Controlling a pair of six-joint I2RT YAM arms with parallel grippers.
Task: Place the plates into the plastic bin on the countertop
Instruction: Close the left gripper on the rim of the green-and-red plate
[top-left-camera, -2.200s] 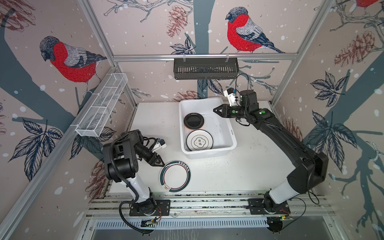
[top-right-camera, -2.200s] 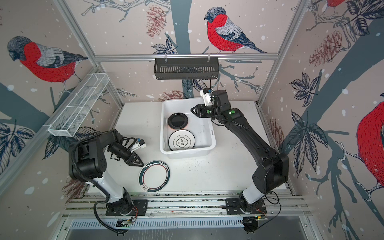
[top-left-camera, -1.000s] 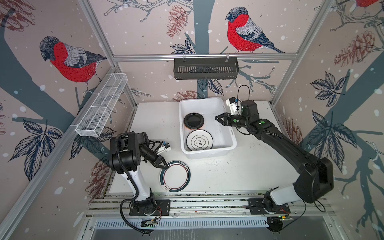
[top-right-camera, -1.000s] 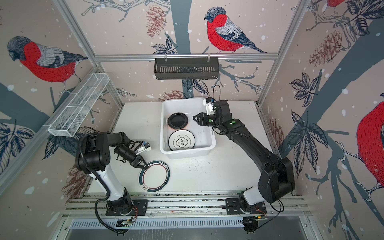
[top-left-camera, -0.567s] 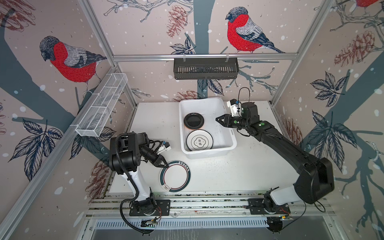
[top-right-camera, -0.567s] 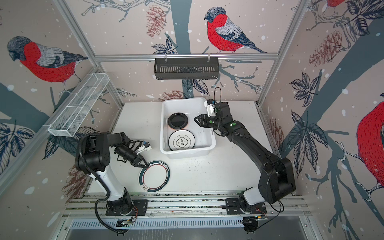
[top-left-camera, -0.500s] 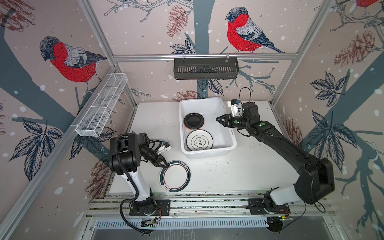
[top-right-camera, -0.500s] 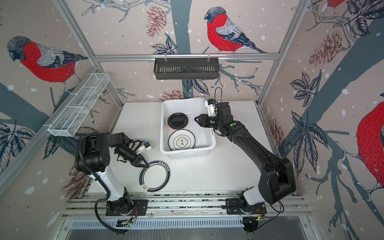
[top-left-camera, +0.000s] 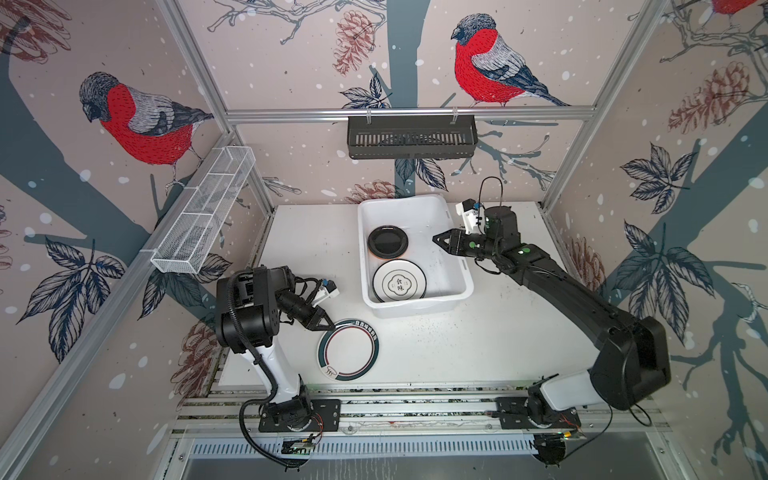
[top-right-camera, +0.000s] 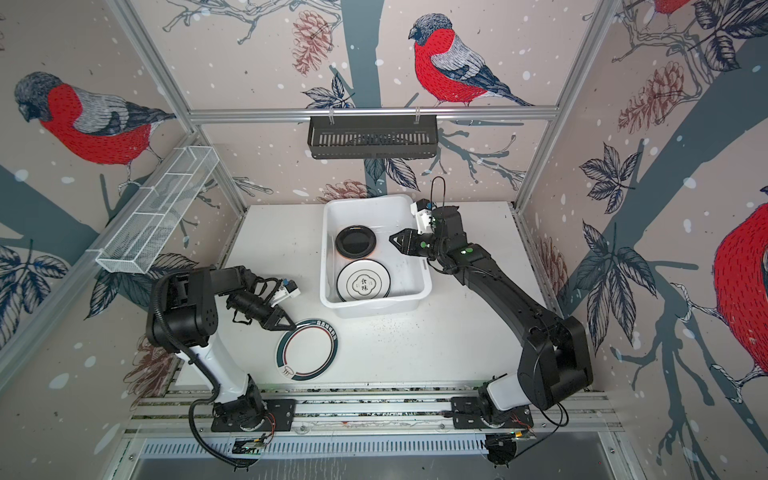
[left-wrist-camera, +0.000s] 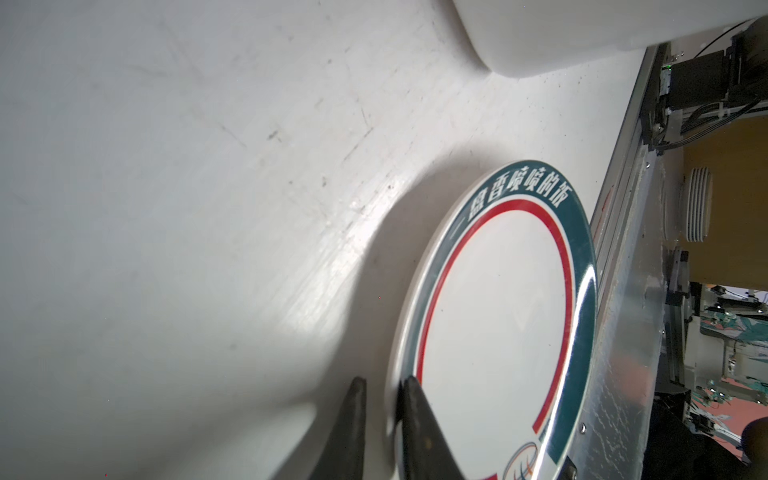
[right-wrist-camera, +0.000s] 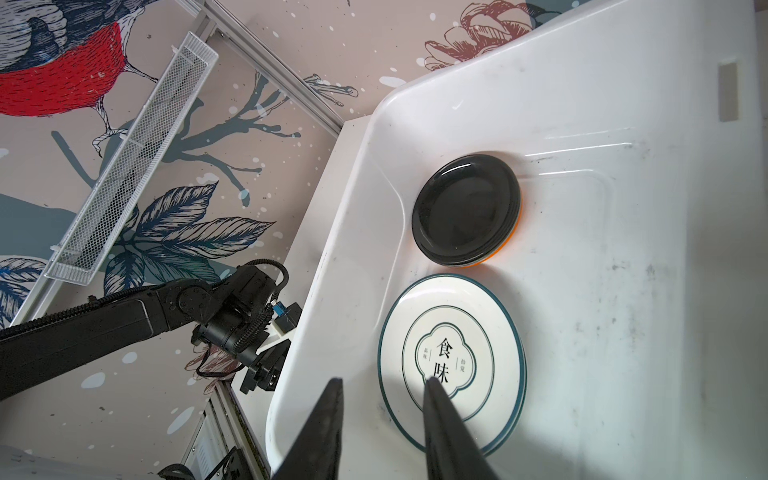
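The green-rimmed plate's edge is between the left gripper's two fingers, so the robot should close that gripper and pinch the edge (left-wrist-camera: 401, 344) with both fingers before lifting.
A white plate with a dark green rim and red ring (top-left-camera: 348, 353) (top-right-camera: 307, 349) (left-wrist-camera: 494, 332) lies on the countertop (top-left-camera: 498, 332) in front of the plastic bin (top-left-camera: 415, 307) (top-right-camera: 374, 303) (right-wrist-camera: 623, 291). My left gripper (top-left-camera: 328, 326) (top-right-camera: 291, 324) (left-wrist-camera: 383, 384) is still partly open around that plate's back-left rim, one finger over it and one outside. In the bin a black plate (top-left-camera: 387, 242) (right-wrist-camera: 465, 208) rests on an orange one (right-wrist-camera: 513, 232), beside stacked white lettered plates (top-left-camera: 400, 284) (right-wrist-camera: 449, 353). My right gripper (top-left-camera: 435, 239) (top-right-camera: 392, 239) (right-wrist-camera: 384, 384) hovers open over the bin's right side, holding nothing.
A black slotted rack (top-left-camera: 411, 137) hangs on the back wall and a white wire-mesh basket (top-left-camera: 203, 220) on the left wall. Aluminium rails (top-left-camera: 415, 407) run along the countertop's front edge, close to the green-rimmed plate.
The left gripper reached the green-rimmed plate and its jaws narrowed around the rim. The right gripper shifted slightly towards the front over the bin, then held still.
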